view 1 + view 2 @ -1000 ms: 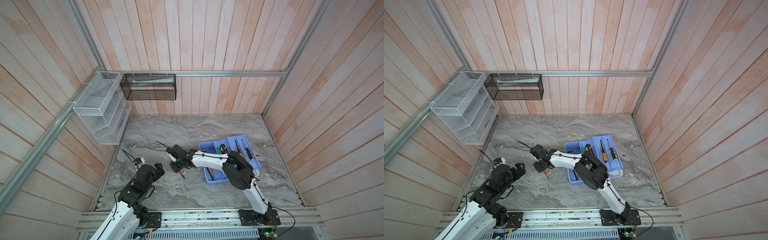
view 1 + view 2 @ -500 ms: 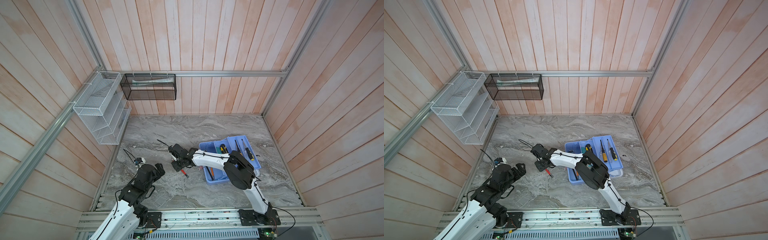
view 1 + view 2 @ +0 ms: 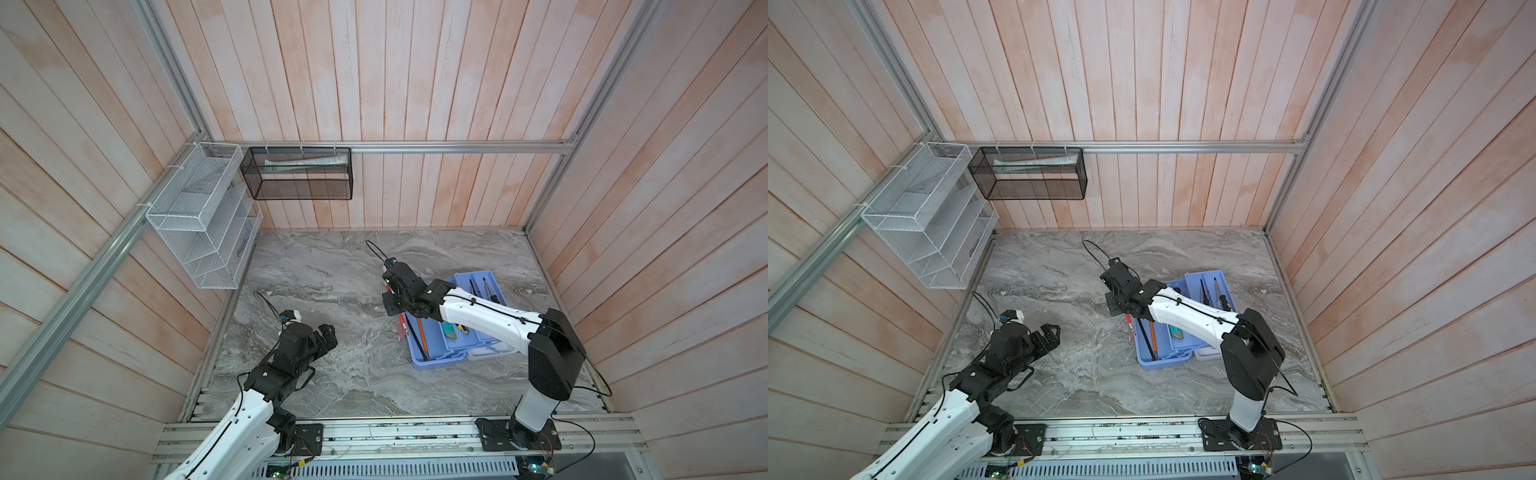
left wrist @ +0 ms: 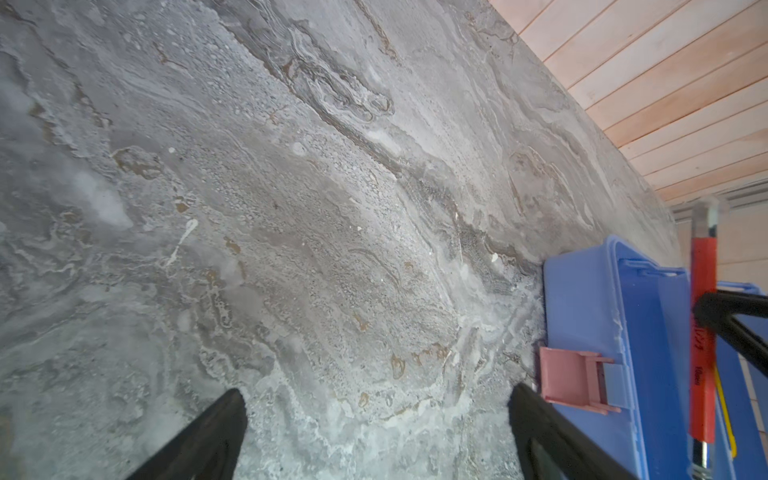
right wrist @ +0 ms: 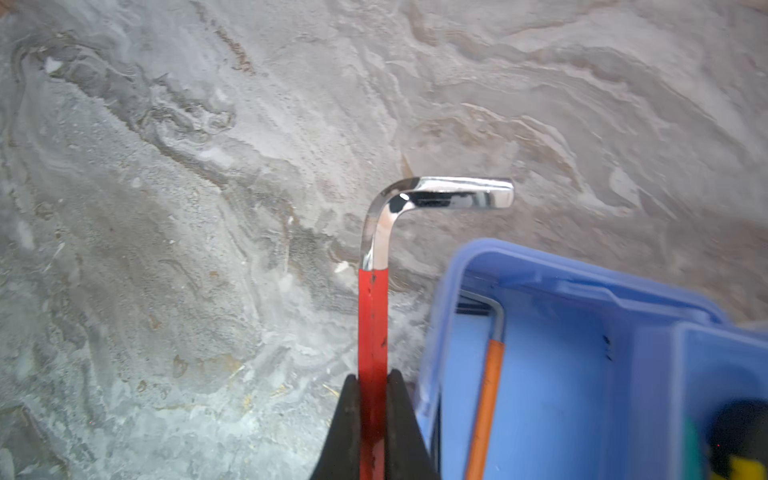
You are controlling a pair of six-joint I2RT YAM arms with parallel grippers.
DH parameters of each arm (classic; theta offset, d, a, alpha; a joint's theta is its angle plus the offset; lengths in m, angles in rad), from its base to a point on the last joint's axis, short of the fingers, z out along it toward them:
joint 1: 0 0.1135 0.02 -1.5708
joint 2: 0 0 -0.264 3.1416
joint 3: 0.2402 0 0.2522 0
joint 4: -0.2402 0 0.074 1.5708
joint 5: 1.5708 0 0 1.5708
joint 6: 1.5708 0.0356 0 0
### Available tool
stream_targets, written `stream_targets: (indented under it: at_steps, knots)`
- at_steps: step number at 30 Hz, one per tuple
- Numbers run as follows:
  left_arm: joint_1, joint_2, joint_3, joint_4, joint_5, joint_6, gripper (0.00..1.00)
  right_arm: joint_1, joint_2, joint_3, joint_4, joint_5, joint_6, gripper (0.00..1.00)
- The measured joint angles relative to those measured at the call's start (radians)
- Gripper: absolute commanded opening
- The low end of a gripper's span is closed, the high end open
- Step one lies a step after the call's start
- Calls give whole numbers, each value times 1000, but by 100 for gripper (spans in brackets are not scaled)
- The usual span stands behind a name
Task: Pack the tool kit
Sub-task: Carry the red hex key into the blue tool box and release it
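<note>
The red-sleeved hex key, now held beside the box rim, will be let go by my right gripper in the blue box (image 3: 424, 322), between the orange-sleeved key and the divider.
The tool kit's light blue box (image 3: 432, 362) sits right of the table's middle, its tray (image 3: 478, 277) holding several tools, with a white lid (image 3: 492, 351) at the box's near side. In both top views my right gripper (image 3: 399, 311) (image 3: 1127, 313) hovers at the box's left edge. It is shut on a red-sleeved hex key (image 5: 373, 316) with a chrome bend, held beside the box rim (image 5: 540, 266). An orange-sleeved key (image 5: 488, 386) lies inside. My left gripper (image 3: 324, 336) (image 4: 376, 399) is open over bare marble, left of the pink latch (image 4: 573, 380).
A white wire basket (image 3: 199, 224) hangs on the left wall and a black mesh basket (image 3: 297, 172) on the back wall. Wooden walls close three sides. An aluminium rail (image 3: 395, 432) runs along the table's front edge.
My right gripper has carried the red hex key to the right, from the table's middle to the box's left edge. The left arm has moved slightly to the right.
</note>
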Motion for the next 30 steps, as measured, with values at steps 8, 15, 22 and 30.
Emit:
stream_targets:
  at_steps: [8,15,22,30]
  knots:
    - [-1,70,6,61,55,32,100,-16,-71,-120,-80,139,72,0]
    - [-36,78,9,116,102,56,100,-16,13,-121,-162,250,116,0]
    - [-60,85,21,134,121,60,100,-15,105,-104,-181,312,116,0]
    - [-106,163,65,165,124,65,100,-21,133,-101,-154,306,116,0]
